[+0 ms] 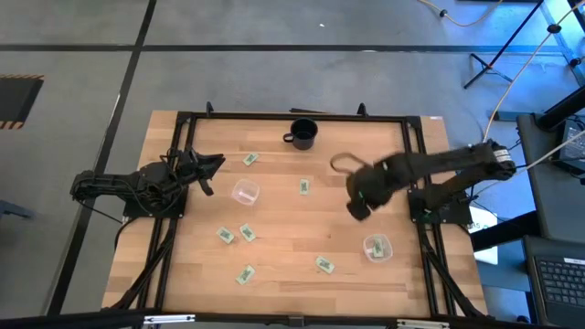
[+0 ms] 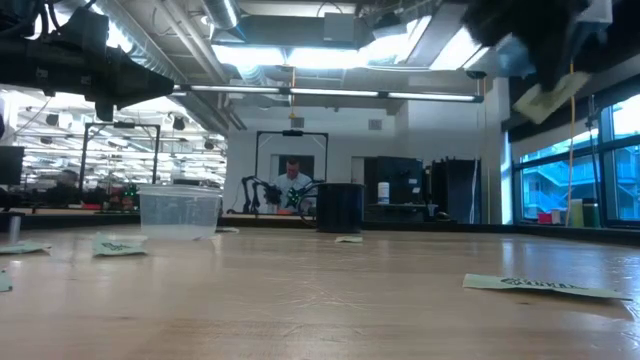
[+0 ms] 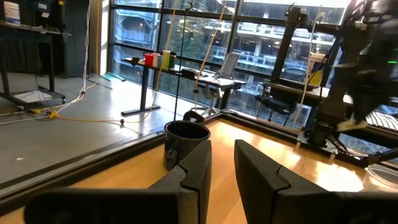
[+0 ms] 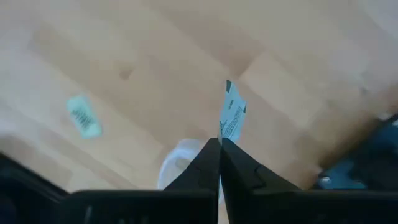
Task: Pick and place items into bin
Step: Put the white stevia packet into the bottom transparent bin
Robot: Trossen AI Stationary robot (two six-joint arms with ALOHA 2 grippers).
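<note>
The packet in my right gripper, now held above the table, will be let go on top of the one inside the clear bin (image 1: pixel 377 248) (image 4: pixel 189 172) near the front.
Several small green-and-white packets lie flat on the wooden table, among them one (image 1: pixel 304 186) at mid-table and one (image 1: pixel 324 265) near the front. My right gripper (image 1: pixel 358 206) hovers above the table, shut on one packet (image 4: pixel 232 114), up and left of a clear bin (image 1: pixel 377 247) that holds packets. That bin's rim (image 4: pixel 177 163) shows just below the fingers in the right wrist view. My left gripper (image 1: pixel 210 170) waits open at the table's left, raised, pointing toward the black mug (image 3: pixel 185 143). My right gripper pinches the packet by one end (image 4: pixel 222 133) between its two fingertips, coming from above and pointing down. The rest of the packet sticks out past the tips. It is lifted clear of the table and hangs tilted below the gripper (image 2: pixel 548 97).
A second clear bin (image 1: pixel 245 192) stands left of centre, seen also in the low view (image 2: pixel 180 210). The black mug (image 1: pixel 303 134) stands near the far edge. A black frame (image 1: pixel 183 128) borders the table. A person (image 2: pixel 293 180) sits far behind the table.
</note>
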